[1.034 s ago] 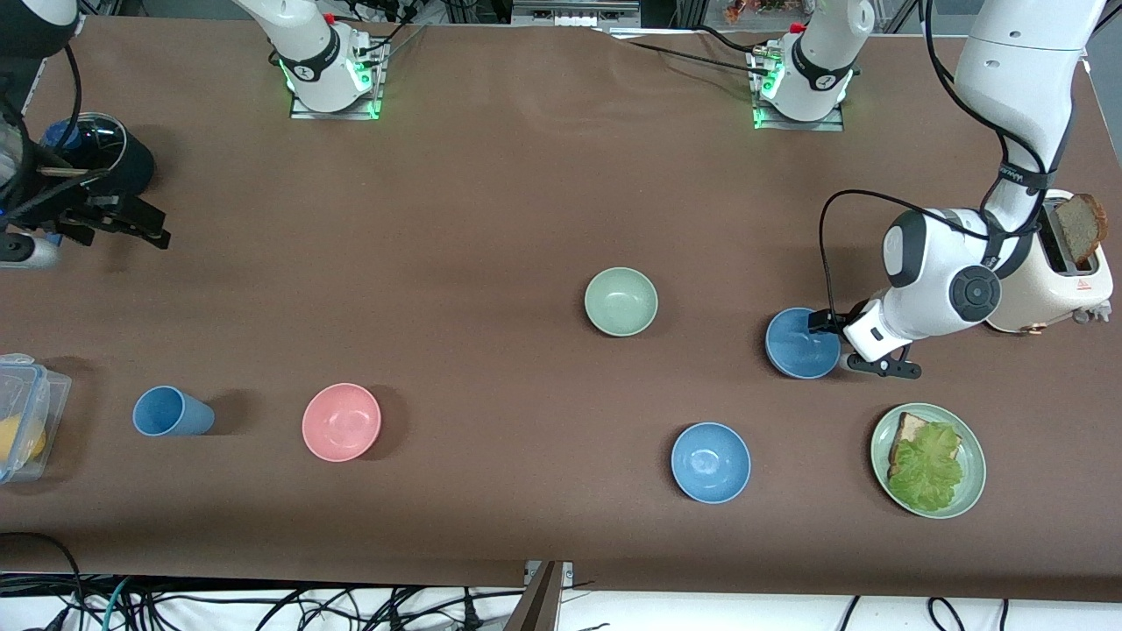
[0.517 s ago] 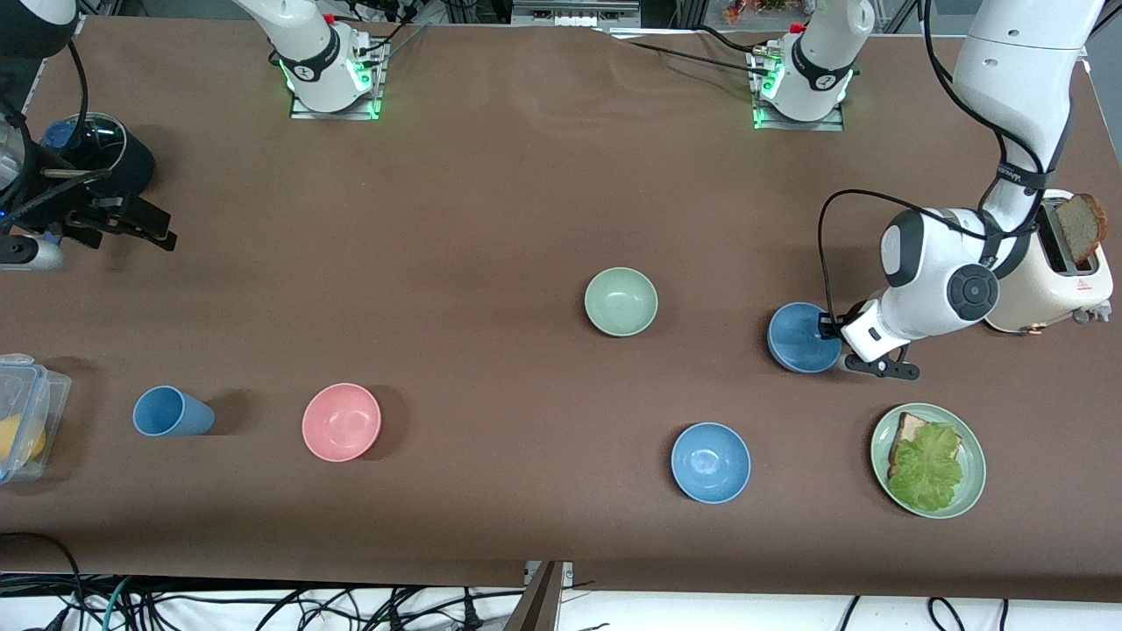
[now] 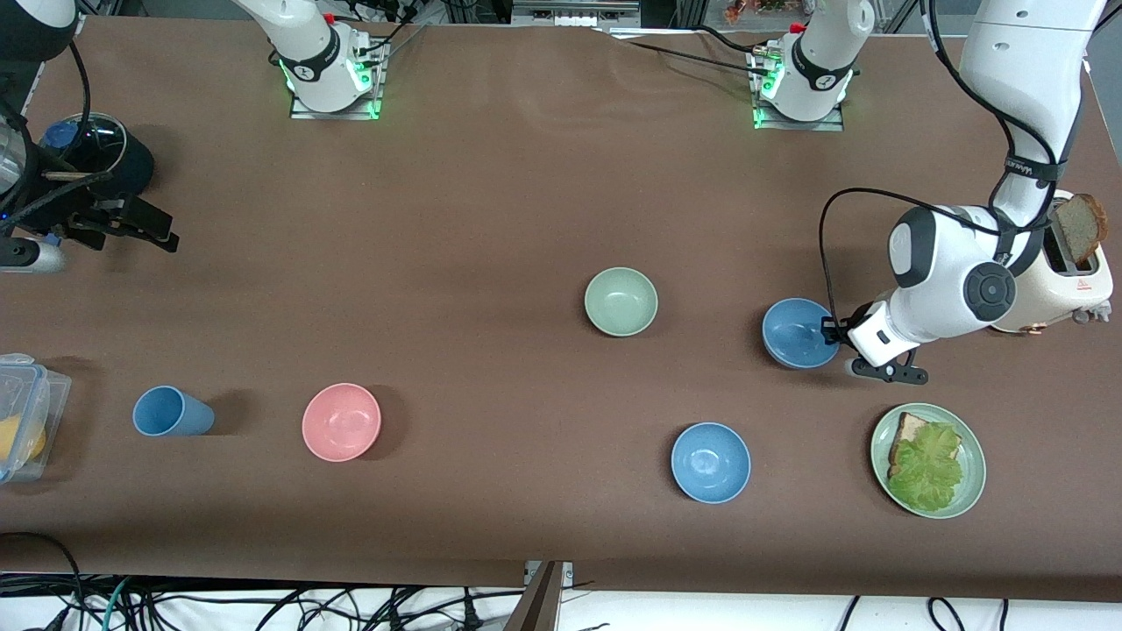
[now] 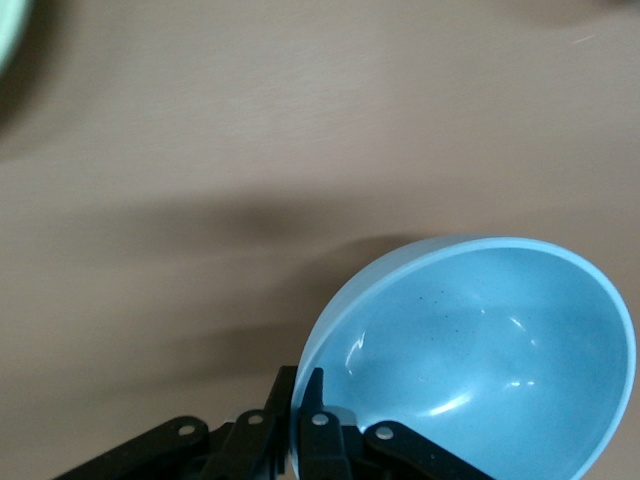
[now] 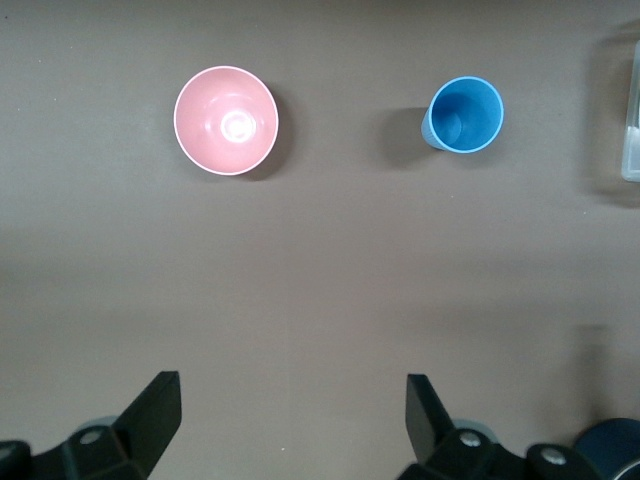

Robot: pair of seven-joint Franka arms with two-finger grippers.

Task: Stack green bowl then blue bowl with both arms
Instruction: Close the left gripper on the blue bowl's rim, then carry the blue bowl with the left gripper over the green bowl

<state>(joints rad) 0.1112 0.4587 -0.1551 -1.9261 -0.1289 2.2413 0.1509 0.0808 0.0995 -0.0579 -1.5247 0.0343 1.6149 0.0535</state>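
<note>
Next, my left gripper releases the blue bowl inside the pale green bowl (image 3: pixel 621 301) in the middle of the table.
The pale green bowl (image 3: pixel 621 301) sits upright mid-table. My left gripper (image 3: pixel 829 331) is shut on the rim of a blue bowl (image 3: pixel 798 333), holding it tilted just above the table beside the toaster. In the left wrist view the fingers (image 4: pixel 316 395) pinch the bowl's (image 4: pixel 480 350) rim, one inside and one outside. A second blue bowl (image 3: pixel 711 462) rests nearer the front camera. My right gripper (image 3: pixel 140 226) hovers open and empty over the right arm's end of the table; its open fingertips show in the right wrist view (image 5: pixel 290 400).
A pink bowl (image 3: pixel 341 421) and a blue cup (image 3: pixel 171 412) stand toward the right arm's end. A green plate (image 3: pixel 969 491) with bread and lettuce lies near the held bowl. A toaster (image 3: pixel 1065 272) with bread, a clear box (image 3: pixel 26 394) and a black pot (image 3: pixel 105 158) stand at the table's ends.
The left gripper has tilted and raised the blue bowl slightly, and the left arm has shifted toward its end of the table. The right gripper has barely moved.
</note>
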